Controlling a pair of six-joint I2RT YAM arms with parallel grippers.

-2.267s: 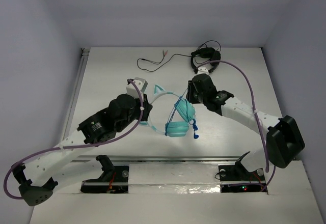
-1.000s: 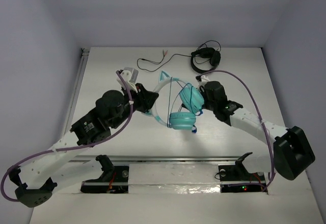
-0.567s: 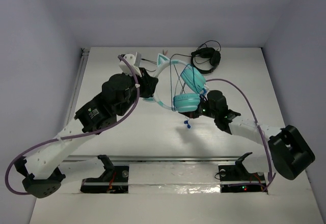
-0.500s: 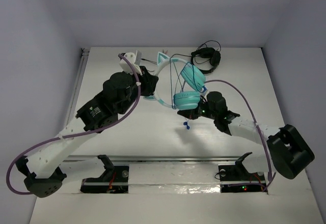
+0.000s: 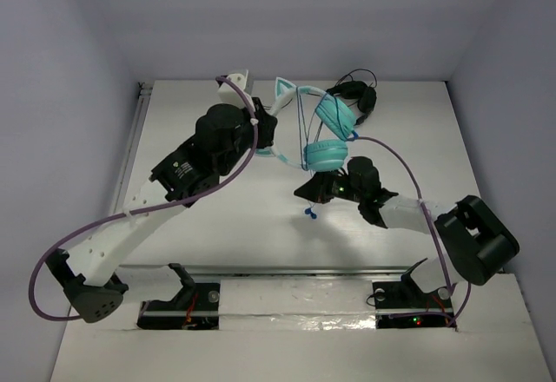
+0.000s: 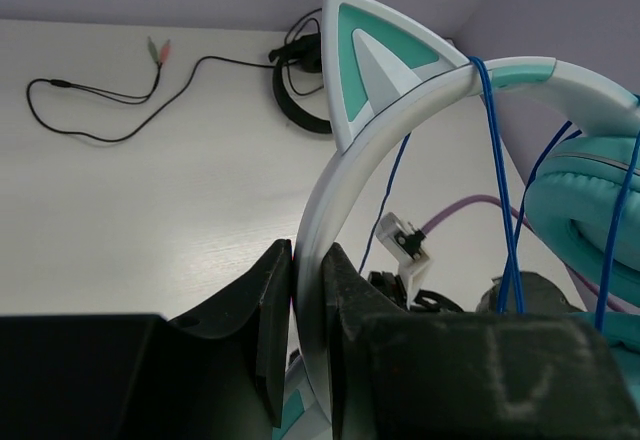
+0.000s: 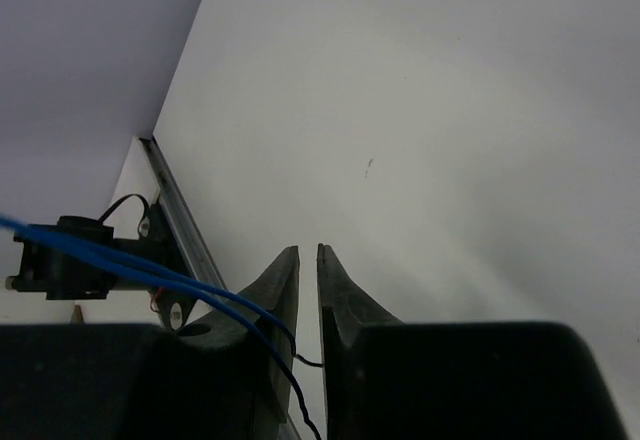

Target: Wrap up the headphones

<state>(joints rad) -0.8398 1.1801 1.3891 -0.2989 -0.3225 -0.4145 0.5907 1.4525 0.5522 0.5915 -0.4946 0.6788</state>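
The teal headphones will go down from my left gripper on the bare middle of the table (image 5: 298, 193), before the black headphones.
The teal headphones (image 5: 323, 154) hang in the air over the back middle of the table. My left gripper (image 5: 265, 135) is shut on their pale headband (image 6: 330, 190), just below a cat-ear point (image 6: 375, 60). Several turns of the thin blue cable (image 6: 497, 160) run over the headband and ear cups. The cable's end with the plug (image 5: 309, 214) dangles below the lower cup. Under the cups, my right gripper (image 5: 307, 193) points left. Its jaws stand a narrow gap apart (image 7: 308, 250); the blue cable (image 7: 120, 260) lies over the left finger and one strand crosses the gap loosely.
Black headphones (image 5: 352, 102) lie at the back right, close behind the teal cups, with their black cable (image 5: 261, 108) trailing left along the back wall. A metal rail (image 5: 130, 156) runs along the table's left edge. Grey walls close in three sides.
The left arm has carried the headphones up and toward the back wall. My right gripper slid left beneath the cups and its jaws closed further; the plug end now hangs lower.
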